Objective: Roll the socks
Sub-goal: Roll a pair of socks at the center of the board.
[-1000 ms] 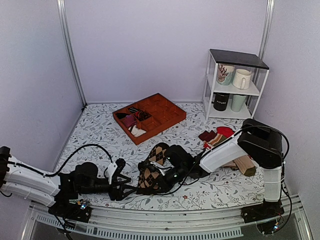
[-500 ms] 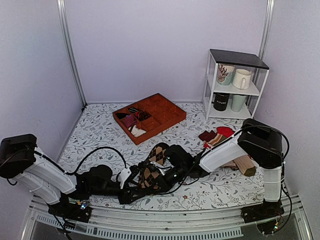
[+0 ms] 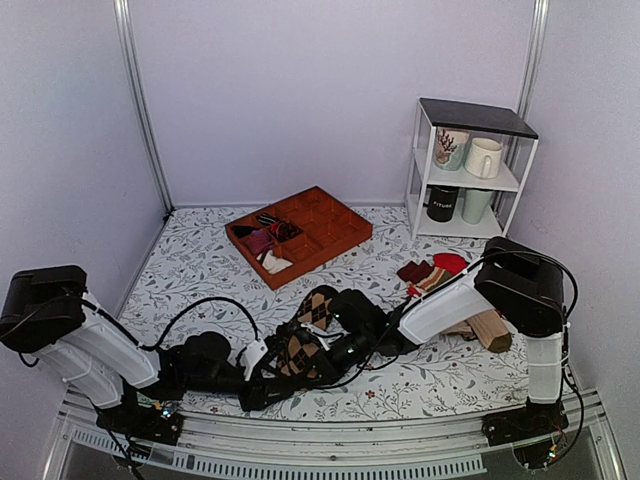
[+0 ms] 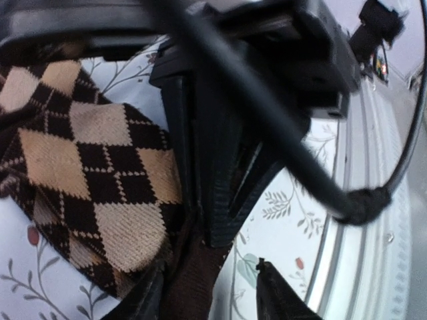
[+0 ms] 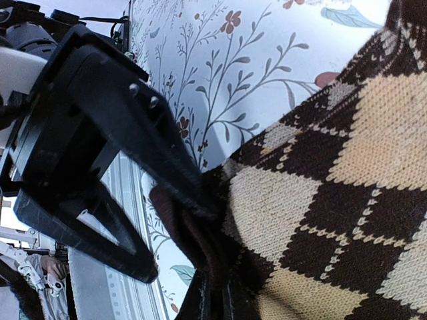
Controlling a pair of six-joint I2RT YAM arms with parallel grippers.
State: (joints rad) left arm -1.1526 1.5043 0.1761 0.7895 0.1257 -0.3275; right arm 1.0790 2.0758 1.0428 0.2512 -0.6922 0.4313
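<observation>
The brown cuff is bunched at the right gripper's fingers, so next the left gripper pinches the sock's loose end (image 5: 165,200) before the right gripper opens and takes the cuff flatter.
The socks (image 3: 312,335), dark brown with tan and black argyle diamonds, lie on the floral table near its front edge. My right gripper (image 3: 305,365) reaches in from the right and is shut on their dark brown cuff (image 5: 193,233). In the right wrist view its fingertips (image 5: 223,303) pinch that fold. My left gripper (image 3: 262,388) comes in low from the left. In the left wrist view its jaws (image 4: 208,300) stand apart on either side of the same brown cuff (image 4: 190,277), with a gap to the right finger (image 4: 273,297). The right gripper's black fingers (image 4: 213,180) sit just ahead.
An orange-brown compartment tray (image 3: 345,228) with small bundles stands at the back. A white shelf (image 3: 418,160) with mugs is at the back right. Red, striped and beige socks (image 3: 440,270) lie to the right. The metal front rail (image 3: 330,440) runs close in front of the grippers.
My left arm has swung right, bringing its gripper up to the socks' cuff, and its jaws have narrowed. The right arm and the socks have stayed put.
</observation>
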